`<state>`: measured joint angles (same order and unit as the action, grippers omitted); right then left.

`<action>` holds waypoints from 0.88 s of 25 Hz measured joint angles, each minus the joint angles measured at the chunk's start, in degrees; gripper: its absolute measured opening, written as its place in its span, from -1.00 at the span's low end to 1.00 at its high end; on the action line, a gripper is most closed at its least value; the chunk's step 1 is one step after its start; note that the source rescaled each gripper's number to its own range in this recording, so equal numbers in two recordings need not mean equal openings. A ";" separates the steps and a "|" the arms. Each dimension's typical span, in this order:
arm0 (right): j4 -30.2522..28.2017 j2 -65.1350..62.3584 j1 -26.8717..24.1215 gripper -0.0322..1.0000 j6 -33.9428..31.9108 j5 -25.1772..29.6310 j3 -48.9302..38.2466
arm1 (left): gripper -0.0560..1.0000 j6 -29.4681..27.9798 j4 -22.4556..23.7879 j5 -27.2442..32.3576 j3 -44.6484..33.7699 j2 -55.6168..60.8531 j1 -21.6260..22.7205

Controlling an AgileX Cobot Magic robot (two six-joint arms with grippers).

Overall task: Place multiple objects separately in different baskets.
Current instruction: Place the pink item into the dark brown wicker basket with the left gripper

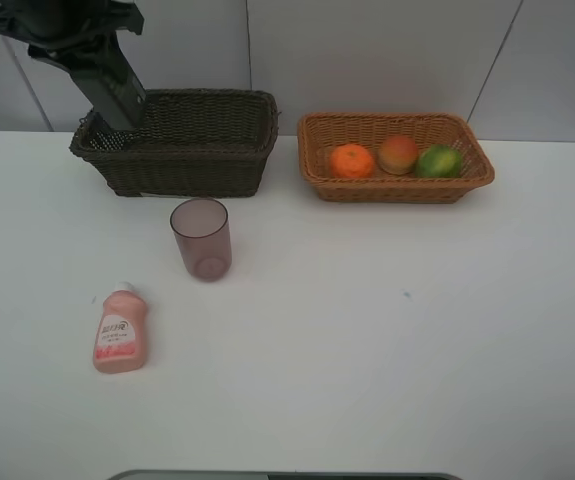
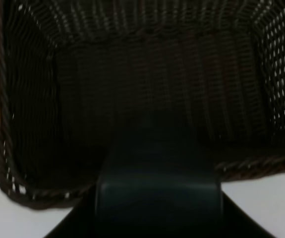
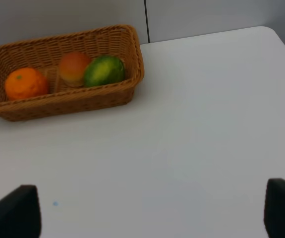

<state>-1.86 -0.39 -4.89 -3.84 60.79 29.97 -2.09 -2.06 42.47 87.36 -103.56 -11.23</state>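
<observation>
Next, the left gripper releases the dark angular bottle, now over the basket's near rim, on the middle of the dark brown basket's bottom (image 1: 179, 129) (image 2: 159, 82).
My left gripper (image 1: 119, 118) is above the deep dark brown basket (image 1: 197, 165). In the left wrist view it (image 2: 157, 220) looks shut on the dark angular bottle (image 2: 157, 183), held over the basket's (image 2: 28, 196) near rim. The orange (image 1: 352, 160), the peach-like fruit (image 1: 398, 154) and the green-yellow mango (image 1: 438, 160) lie in the orange-tan basket (image 1: 397, 192). The mauve tumbler (image 1: 201, 238) stands upright in front of the dark basket. The pink squeeze bottle (image 1: 119, 332) lies on the table at the front left. My right gripper (image 3: 152, 213) is open and empty above bare table.
The white table (image 1: 387, 330) stretches wide in front of both baskets. In the right wrist view the tan basket (image 3: 68, 101) with the orange (image 3: 26, 83), peach (image 3: 74, 68) and mango (image 3: 104, 71) sits well away from the fingertips (image 3: 13, 210). A wall rises behind the baskets.
</observation>
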 joint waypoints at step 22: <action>0.00 0.00 0.00 0.99 0.00 0.00 0.00 | -0.06 0.44 3.67 -24.97 0.95 -16.31 -2.93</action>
<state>-1.86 -0.39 -4.89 -3.84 60.79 29.97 -1.65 1.61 17.50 88.30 -119.88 -14.16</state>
